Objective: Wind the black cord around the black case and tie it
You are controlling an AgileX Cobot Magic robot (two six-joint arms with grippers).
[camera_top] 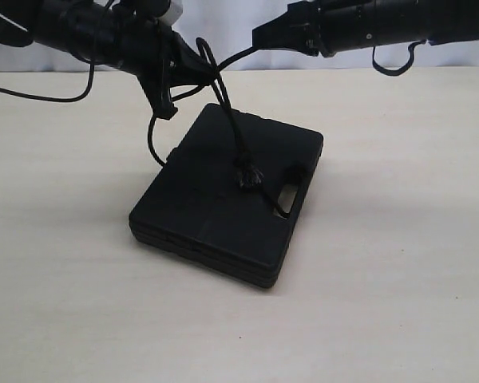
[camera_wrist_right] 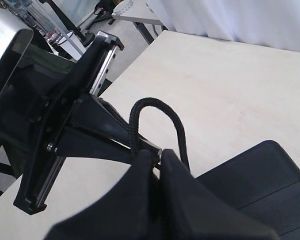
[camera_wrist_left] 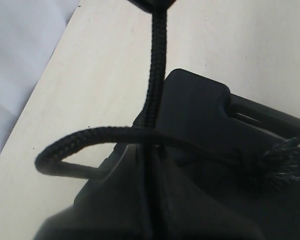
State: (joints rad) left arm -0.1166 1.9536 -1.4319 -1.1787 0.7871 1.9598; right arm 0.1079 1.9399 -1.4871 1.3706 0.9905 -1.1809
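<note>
My left gripper holds a loop from the frayed knot along with the long piece of cord. It should let go of the loop and regrip only the long piece (camera_top: pixel 240 55).
The black case (camera_top: pixel 199 207) lies flat on the table, handle slot (camera_top: pixel 287 195) toward the right. The black cord (camera_top: pixel 231 132) rises from its frayed knot (camera_top: pixel 247 175) on the lid to my left gripper (camera_top: pixel 206 70), which is shut on it above the case's far edge. Another strand drops past the case's left side (camera_top: pixel 152 136). In the left wrist view a cord strand (camera_wrist_left: pixel 157 65) enters the shut left gripper (camera_wrist_left: pixel 151 150); the knot (camera_wrist_left: pixel 280 167) rests on the case (camera_wrist_left: pixel 200 110). My right gripper (camera_top: pixel 259 36) (camera_wrist_right: pixel 157 154) is shut on the cord beside a small loop (camera_wrist_right: pixel 155 106).
The pale table (camera_top: pixel 399 239) spreads wide around the case, with a white curtain (camera_top: pixel 223 24) behind it. Thin glossy robot cables (camera_top: pixel 56 97) (camera_top: pixel 395 68) hang near the left arm and the right arm. Metal frames and equipment (camera_wrist_right: pixel 55 30) stand beyond the table's edge.
</note>
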